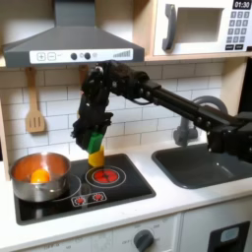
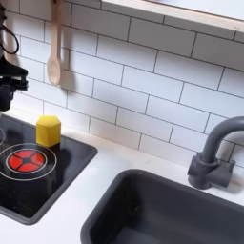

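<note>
The orange item marks the spot I am to use. I need to release the green block from my gripper beside it, inside the metal pot (image 1: 52,172).
In the first exterior view my gripper (image 1: 94,133) hangs over the back of the toy stove (image 1: 123,187), fingers pointing down. Right below it stands a yellow block (image 1: 95,157), with a small green patch (image 1: 95,143) between the block and the fingertips. The green patch is a block held between the jaws, which are partly closed on it. In the second exterior view the yellow block (image 2: 49,130) stands upright and free at the stove's back edge. The black gripper (image 2: 8,88) is up at the second exterior view's left edge, cut off by the frame.
A metal pot (image 1: 20,179) holding an orange item (image 1: 39,176) sits on the left burner. A red burner (image 1: 105,176) (image 2: 23,159) lies in front of the block. A wooden spoon (image 2: 54,57) hangs on the tiled wall. A faucet (image 2: 214,152) and sink (image 1: 207,165) are to the right.
</note>
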Motion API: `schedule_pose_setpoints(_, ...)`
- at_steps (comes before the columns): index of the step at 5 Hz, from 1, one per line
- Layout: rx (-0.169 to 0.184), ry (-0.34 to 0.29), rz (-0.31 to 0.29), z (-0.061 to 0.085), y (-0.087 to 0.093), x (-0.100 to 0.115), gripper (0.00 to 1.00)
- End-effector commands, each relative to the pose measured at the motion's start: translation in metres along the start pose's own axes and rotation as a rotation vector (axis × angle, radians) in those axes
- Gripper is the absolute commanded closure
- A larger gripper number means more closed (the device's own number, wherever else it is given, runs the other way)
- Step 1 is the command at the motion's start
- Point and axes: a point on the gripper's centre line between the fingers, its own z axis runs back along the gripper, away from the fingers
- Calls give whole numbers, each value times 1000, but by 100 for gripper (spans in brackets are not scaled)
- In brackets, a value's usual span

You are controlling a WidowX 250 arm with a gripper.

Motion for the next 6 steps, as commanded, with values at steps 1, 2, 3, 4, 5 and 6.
schedule_pose_setpoints(1, 40, -23, 66, -3, 20, 15, 100)
schedule_pose_setpoints(2, 75, -29, 80, -8, 27, 19, 100)
schedule_pose_setpoints(3, 79, -31, 84, -9, 30, 21, 100)
schedule_pose_setpoints(4, 88, -32, 97, -11, 34, 24, 100)
schedule_pose_setpoints(5, 107, -38, 113, -14, 41, 27, 100)
schedule_pose_setpoints(6, 127, -48, 116, -17, 47, 31, 100)
